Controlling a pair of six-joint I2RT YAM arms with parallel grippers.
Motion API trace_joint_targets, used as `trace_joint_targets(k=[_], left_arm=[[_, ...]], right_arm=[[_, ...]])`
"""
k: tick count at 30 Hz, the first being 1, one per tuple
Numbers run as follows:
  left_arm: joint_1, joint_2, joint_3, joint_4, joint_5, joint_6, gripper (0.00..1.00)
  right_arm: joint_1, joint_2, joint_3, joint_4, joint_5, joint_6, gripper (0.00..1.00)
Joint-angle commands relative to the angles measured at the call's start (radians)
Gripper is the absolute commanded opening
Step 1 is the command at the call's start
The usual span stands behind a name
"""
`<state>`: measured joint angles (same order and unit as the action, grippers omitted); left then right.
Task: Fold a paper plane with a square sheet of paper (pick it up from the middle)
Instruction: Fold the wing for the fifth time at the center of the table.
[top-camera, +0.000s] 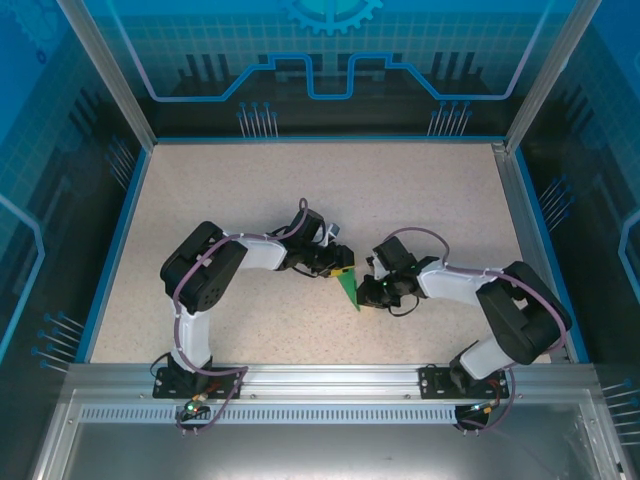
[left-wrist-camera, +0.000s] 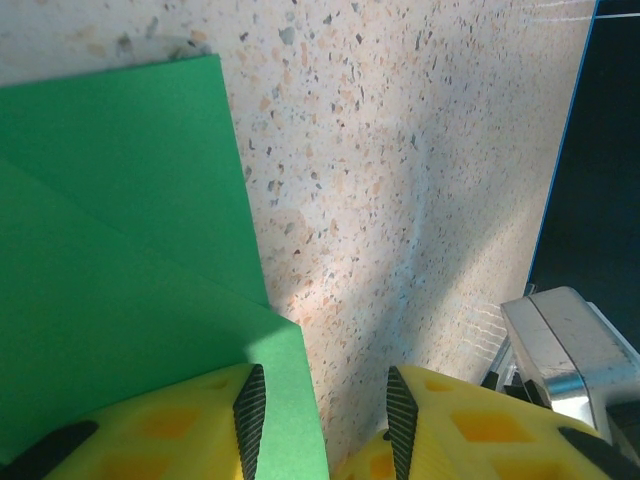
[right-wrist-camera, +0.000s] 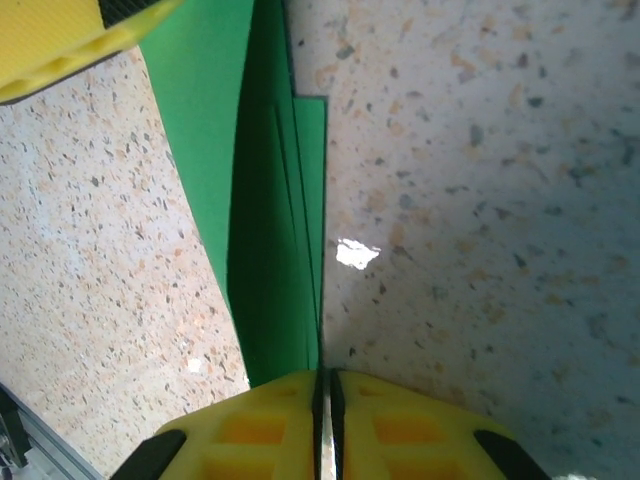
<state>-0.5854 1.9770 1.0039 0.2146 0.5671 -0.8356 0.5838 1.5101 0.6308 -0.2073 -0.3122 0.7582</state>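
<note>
The raised flap of the green paper is outside the shut fingers of my right gripper, so I will open them, move over the flap and pinch it with the paper's layers (right-wrist-camera: 298, 325).
The green sheet of paper (top-camera: 347, 288) is folded into a narrow layered wedge at the table's middle, between the two grippers. My right gripper (right-wrist-camera: 325, 385) is shut on one edge of the paper (right-wrist-camera: 270, 250), whose layers stand on edge and run away from the jaws. My left gripper (left-wrist-camera: 325, 425) is open, low over the table. Its left finger (left-wrist-camera: 190, 430) lies over the folded paper (left-wrist-camera: 110, 250), and the paper's edge reaches into the gap between the jaws. In the top view the left gripper (top-camera: 343, 269) and right gripper (top-camera: 366, 292) nearly meet.
The speckled tabletop (top-camera: 250, 200) has a blue border (top-camera: 115, 250) and glass walls behind. An aluminium rail (top-camera: 330, 380) runs along the near edge by the arm bases. A silver metal part (left-wrist-camera: 570, 345) sits close to the right of my left gripper.
</note>
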Motion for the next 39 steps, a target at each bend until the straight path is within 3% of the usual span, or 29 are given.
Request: trace_joint_targets(k=[1, 11, 16, 26, 39], left_arm=[[0.0, 0.059, -0.006, -0.083, -0.031, 0.027, 0.42], [0.0, 0.061, -0.001, -0.084, -0.029, 0.026, 0.41], [-0.002, 0.061, -0.003, -0.083, -0.027, 0.024, 0.42], [-0.002, 0.061, -0.002, -0.086, -0.026, 0.026, 0.41], [-0.001, 0.064, -0.001, -0.095, -0.026, 0.031, 0.41]], right_arm=[[0.011, -0.052, 0.024, -0.056, 0.024, -0.005, 0.15], [0.018, -0.059, 0.033, 0.002, -0.035, -0.001, 0.28], [0.028, -0.013, 0.051, -0.019, -0.023, -0.013, 0.3], [0.04, 0.058, 0.051, -0.043, 0.008, -0.015, 0.19], [0.016, 0.031, -0.028, 0.0, -0.021, -0.004, 0.17]])
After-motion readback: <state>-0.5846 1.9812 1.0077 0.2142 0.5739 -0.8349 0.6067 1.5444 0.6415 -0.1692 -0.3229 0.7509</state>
